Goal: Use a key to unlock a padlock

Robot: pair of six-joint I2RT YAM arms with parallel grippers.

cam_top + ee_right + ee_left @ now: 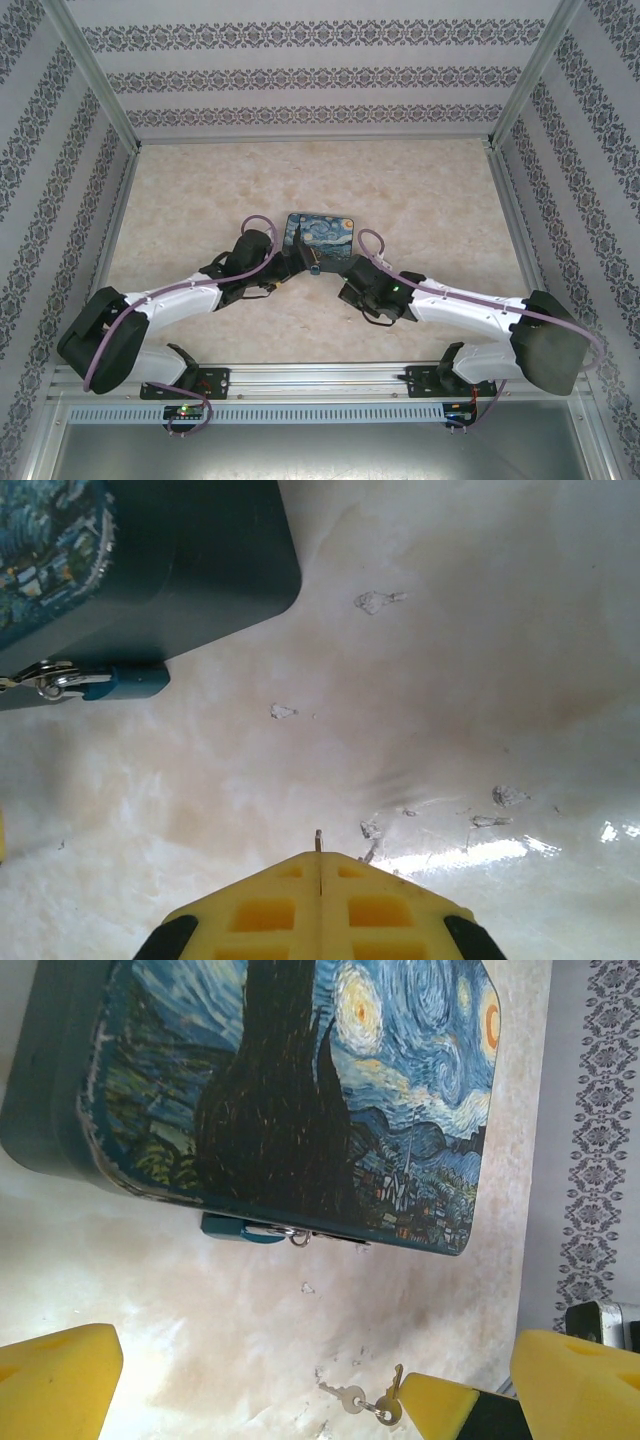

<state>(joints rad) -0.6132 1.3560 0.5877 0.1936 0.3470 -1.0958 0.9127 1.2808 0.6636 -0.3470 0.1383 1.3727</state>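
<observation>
Next, I release the key with my right gripper on the bare table [331, 298] just in front of the teal padlock.
The teal padlock [238, 1228] lies on the table against the near side of the Starry-Night box [300, 1080], and its silvery shackle [296, 1236] is hooked at the box's clasp. The padlock [126, 680] sits at the left of the right wrist view. My right gripper [320, 856] is shut on the key [319, 837], whose tip pokes out between the yellow fingertips. In the left wrist view that key [392, 1398] sits in the right gripper's yellow fingers [445, 1407]. A second key [349, 1397] hangs from its ring. My left gripper [315, 1360] stands wide open in front of the padlock, holding nothing.
The box [320, 233] lies mid-table, with both arms meeting at its near edge. Small marks and scuffs [378, 601] dot the marble-patterned tabletop. Patterned walls and metal posts [105, 100] enclose the table on three sides.
</observation>
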